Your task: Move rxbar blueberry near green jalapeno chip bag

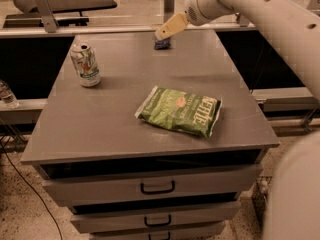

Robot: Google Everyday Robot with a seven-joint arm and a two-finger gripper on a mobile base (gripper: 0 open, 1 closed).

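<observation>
Next, my gripper closes on the far end of the rxbar blueberry [166, 41], the end toward the rail behind the cabinet top.
The rxbar blueberry [162, 44], a small dark blue wrapper, lies at the far edge of the grey cabinet top [115, 119]. The green jalapeno chip bag [181, 110] lies flat near the front right of the top, well apart from the bar. My gripper [162, 33] reaches in from the upper right on a white arm. Its tan fingers hang just above the bar and partly cover it.
A white-green drink can [85, 64] stands at the left of the top. The cabinet has several drawers with black handles [157, 187] below. A rail and shelf run behind the far edge. A bottle [7, 95] stands low at the left.
</observation>
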